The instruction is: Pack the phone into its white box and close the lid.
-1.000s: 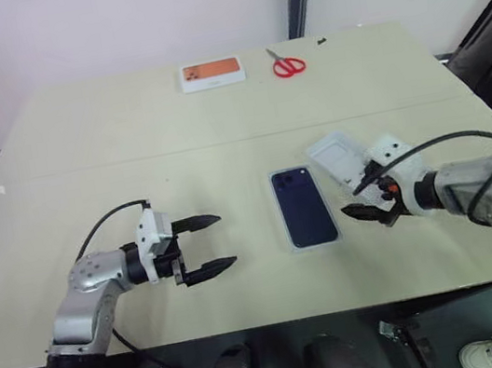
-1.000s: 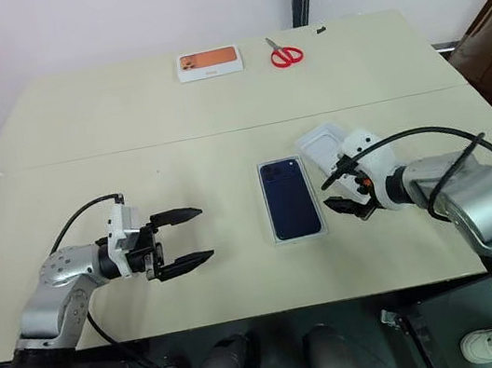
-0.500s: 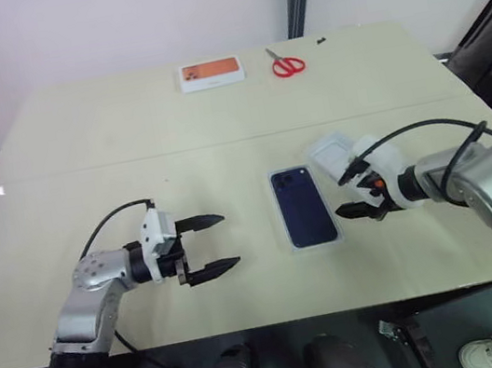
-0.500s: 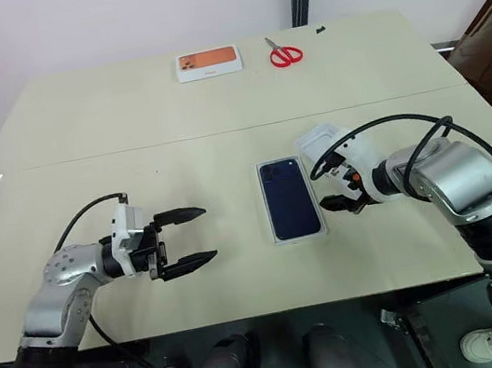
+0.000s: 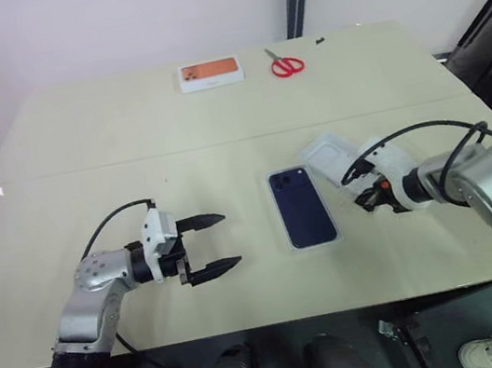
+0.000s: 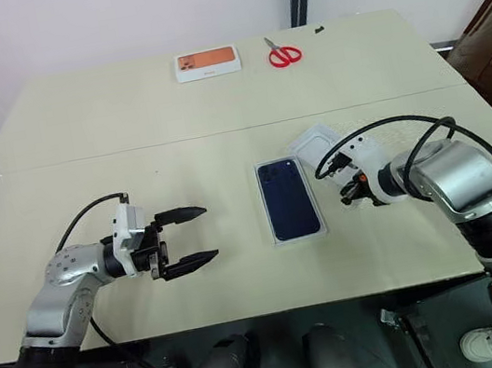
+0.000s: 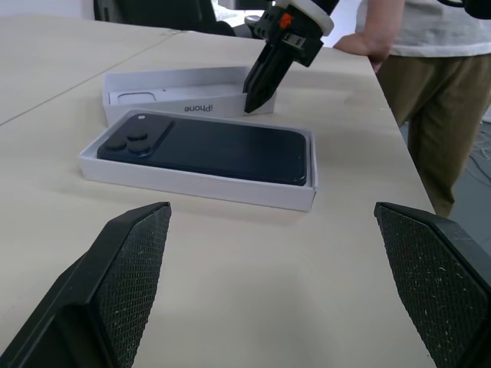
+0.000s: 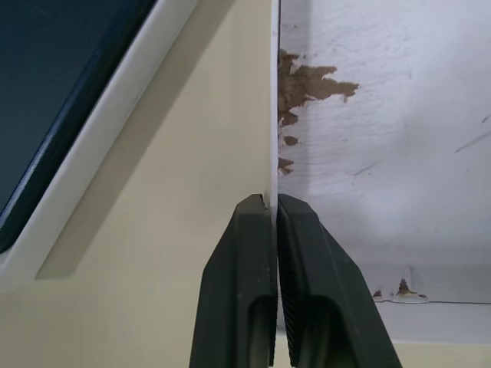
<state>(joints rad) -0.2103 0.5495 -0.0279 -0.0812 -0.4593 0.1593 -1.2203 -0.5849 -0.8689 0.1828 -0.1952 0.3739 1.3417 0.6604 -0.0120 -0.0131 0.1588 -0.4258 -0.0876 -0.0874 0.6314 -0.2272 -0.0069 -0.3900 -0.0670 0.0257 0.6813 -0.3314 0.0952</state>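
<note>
My right gripper will release the white lid, tilted along the shallow white box's long rim [image 5: 278, 204] facing my left gripper.
The dark navy phone [image 5: 304, 218] lies face down inside the shallow white box [image 7: 303, 201] in the middle of the table, camera cluster at its far end. Just right of it the white lid [image 5: 328, 152] lies hollow side up. My right gripper [image 5: 360, 201] points down at the lid's near corner, shut on its thin side wall [image 8: 275, 115]. In the right wrist view, my fingers [image 8: 307, 253] clamp that wall, with the box rim [image 8: 115, 130] beside it. My left gripper [image 5: 230, 239] hovers open well left of the box, pointing at it.
An orange-printed white box [image 5: 210, 73] and red scissors [image 5: 286, 65] lie at the table's far edge. A person [image 7: 430, 77] stands beyond the table's right side. The table's front edge [image 5: 248, 311] runs close below both grippers.
My right gripper went from open to shut, closing on the lid's wall after dipping slightly towards it. The left arm kept still.
</note>
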